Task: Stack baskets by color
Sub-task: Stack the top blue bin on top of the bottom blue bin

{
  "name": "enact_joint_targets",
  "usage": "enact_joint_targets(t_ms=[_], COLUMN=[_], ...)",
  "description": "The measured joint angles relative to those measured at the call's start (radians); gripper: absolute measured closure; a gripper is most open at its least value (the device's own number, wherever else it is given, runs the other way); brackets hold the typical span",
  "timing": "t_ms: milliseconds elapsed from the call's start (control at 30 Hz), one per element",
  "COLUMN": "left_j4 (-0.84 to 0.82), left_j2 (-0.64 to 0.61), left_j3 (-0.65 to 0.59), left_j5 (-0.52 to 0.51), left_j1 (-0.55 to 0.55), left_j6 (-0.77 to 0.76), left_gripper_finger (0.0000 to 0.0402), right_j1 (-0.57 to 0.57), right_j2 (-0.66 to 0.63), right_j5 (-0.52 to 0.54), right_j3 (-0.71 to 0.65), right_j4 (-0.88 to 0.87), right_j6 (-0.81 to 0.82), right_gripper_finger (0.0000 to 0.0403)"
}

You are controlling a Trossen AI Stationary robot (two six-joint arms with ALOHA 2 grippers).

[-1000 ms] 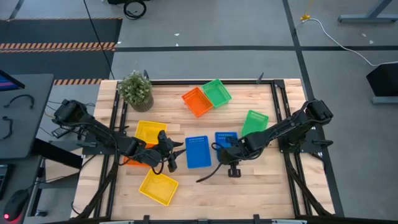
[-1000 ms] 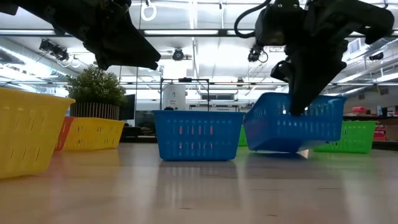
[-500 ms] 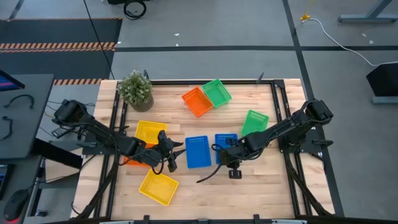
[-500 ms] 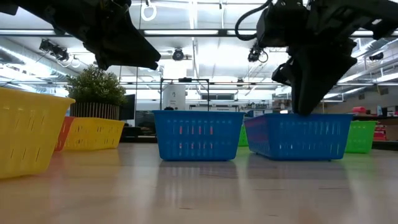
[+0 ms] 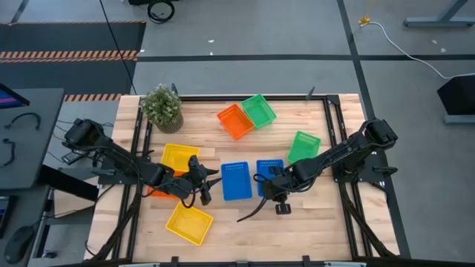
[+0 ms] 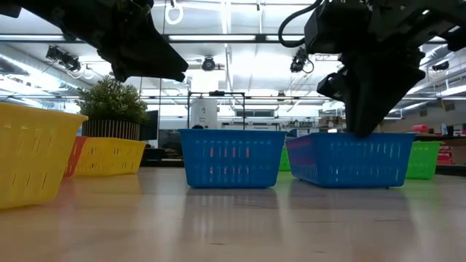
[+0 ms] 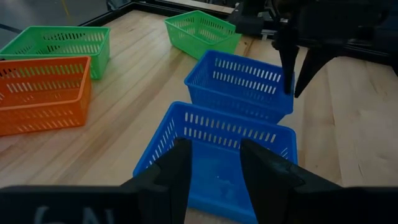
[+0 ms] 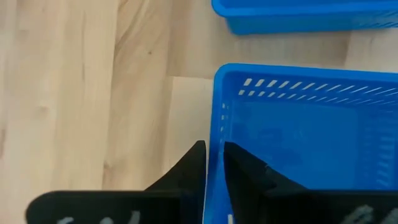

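My right fingers sit too shallow at the blue basket's rim; I should open, lift clear, then grip deeper down the basket's near side (image 6: pixel 373 159) before stacking it.
Two blue baskets stand side by side at mid-table: the left one (image 5: pixel 236 182) and the right one (image 5: pixel 270 168), both flat on their bottoms. My right gripper (image 8: pixel 214 163) reaches down over the right basket's near wall, one finger on either side of it. My left gripper (image 5: pixel 202 183) hovers open just left of the left blue basket (image 7: pixel 217 155), holding nothing. An orange basket (image 5: pixel 159 192) lies partly hidden under the left arm. My right gripper straddles the right blue basket's near wall (image 8: pixel 215 124), one finger (image 8: pixel 194 167) outside and one (image 8: pixel 244 173) inside, pointing steeply down. Whether the fingers touch the wall I cannot tell. The basket rests flat on the table.
Two yellow baskets (image 5: pixel 179 157) (image 5: pixel 189 222) sit at the left. An orange (image 5: pixel 235 121) and a green basket (image 5: pixel 259 110) stand at the far middle, and another green one (image 5: pixel 303 145) is at the right. A potted plant (image 5: pixel 162 107) stands at the far left.
The right blue basket was tilted with one end raised off the table. That end has come down and the basket now sits level beside the other blue one. My right gripper has stayed over the basket's near wall.
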Motion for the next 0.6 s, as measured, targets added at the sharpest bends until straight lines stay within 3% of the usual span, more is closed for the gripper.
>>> enact_joint_targets(t_ms=[600], left_j4=[0.006], left_j2=[0.000], left_j3=[0.001], left_j5=[0.000], left_j1=[-0.024], left_j6=[-0.001], left_gripper_finger=[0.0260], right_j1=[0.011], right_j2=[0.091], right_j5=[0.047], right_j3=[0.001], right_j4=[0.058], right_j6=[-0.058], right_gripper_finger=[0.0387])
